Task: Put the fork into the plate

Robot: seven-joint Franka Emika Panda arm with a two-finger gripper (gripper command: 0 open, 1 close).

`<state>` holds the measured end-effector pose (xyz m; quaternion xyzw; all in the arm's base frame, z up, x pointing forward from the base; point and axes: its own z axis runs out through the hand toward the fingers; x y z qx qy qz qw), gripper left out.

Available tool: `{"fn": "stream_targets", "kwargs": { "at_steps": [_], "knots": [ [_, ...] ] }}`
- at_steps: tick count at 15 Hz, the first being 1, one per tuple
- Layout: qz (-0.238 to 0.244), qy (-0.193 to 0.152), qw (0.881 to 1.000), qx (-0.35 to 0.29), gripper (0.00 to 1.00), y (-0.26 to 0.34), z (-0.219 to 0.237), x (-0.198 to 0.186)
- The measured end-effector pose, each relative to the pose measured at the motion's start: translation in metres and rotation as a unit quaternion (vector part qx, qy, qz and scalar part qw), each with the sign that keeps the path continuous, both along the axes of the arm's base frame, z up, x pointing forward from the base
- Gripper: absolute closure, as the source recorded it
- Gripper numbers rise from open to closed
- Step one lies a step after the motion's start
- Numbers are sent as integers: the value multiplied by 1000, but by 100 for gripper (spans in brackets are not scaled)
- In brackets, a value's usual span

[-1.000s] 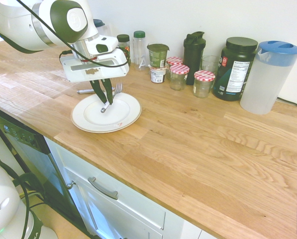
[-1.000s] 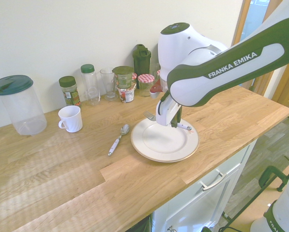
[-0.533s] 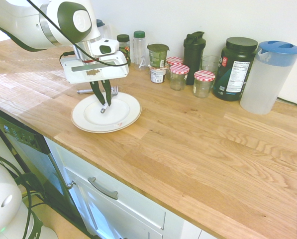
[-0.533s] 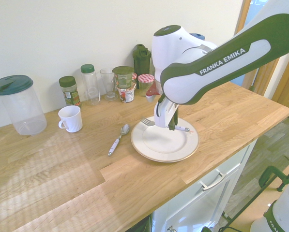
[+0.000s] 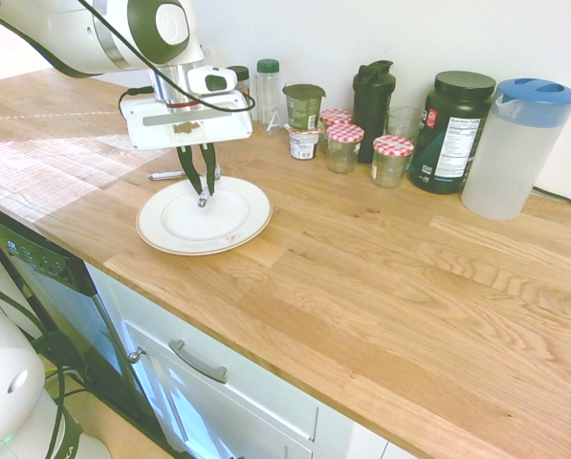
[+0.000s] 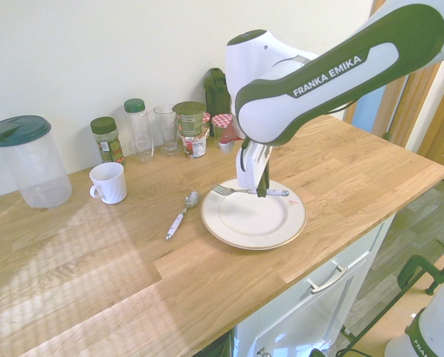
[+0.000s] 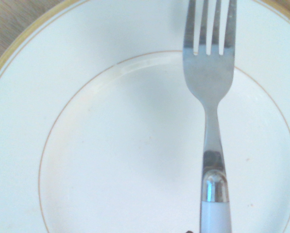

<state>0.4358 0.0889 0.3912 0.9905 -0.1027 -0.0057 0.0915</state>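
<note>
Next, my gripper lets go of the fork on the plate, at a spot just off its middle (image 5: pixel 224 204) toward the jars.
The cream-white plate (image 5: pixel 183 228) lies near the counter's front edge, its thin darker rim line showing in the wrist view on the plate (image 7: pixel 110 145). My gripper (image 5: pixel 201 189) hangs over the far half of the plate (image 6: pixel 251 222), shut on the fork (image 6: pixel 233 190). It holds the fork about level, just above the plate, gripped near the joint of metal neck and whitish handle. The four tines of the fork (image 7: pixel 210 73) reach toward the plate's rim. From the first exterior view the fork (image 5: pixel 202 201) is foreshortened, only a short end showing below the fingers.
A whitish-handled spoon-like utensil (image 6: pixel 181 214) lies on the wood beside the plate, a white mug (image 6: pixel 108 182) behind it. Jars, bottles and shakers (image 5: pixel 392 158) line the wall, with a blue-lidded pitcher (image 5: pixel 515 148) at the row's end. The counter's front edge (image 5: pixel 266 335) is close.
The gripper has shifted slightly sideways with the fork; the fork has swung from a slant past the plate's far rim to level over the plate.
</note>
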Motion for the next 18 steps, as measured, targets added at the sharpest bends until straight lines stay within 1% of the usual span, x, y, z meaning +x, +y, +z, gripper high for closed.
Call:
{"fn": "stream_targets", "kwargs": {
  "at_steps": [5, 7, 11, 15, 16, 18],
  "knots": [
    [4, 25, 1000, 1, 100, 8, -7, 21],
    [8, 27, 1000, -7, 100, 8, -11, 26],
    [24, 24, 999, -38, 100, -7, -39, 36],
    [37, 15, 997, -60, 100, 0, -56, 32],
    [40, 13, 997, -65, 0, 4, -57, 31],
    [43, 9, 997, -70, 0, 8, -59, 29]
  ]
}}
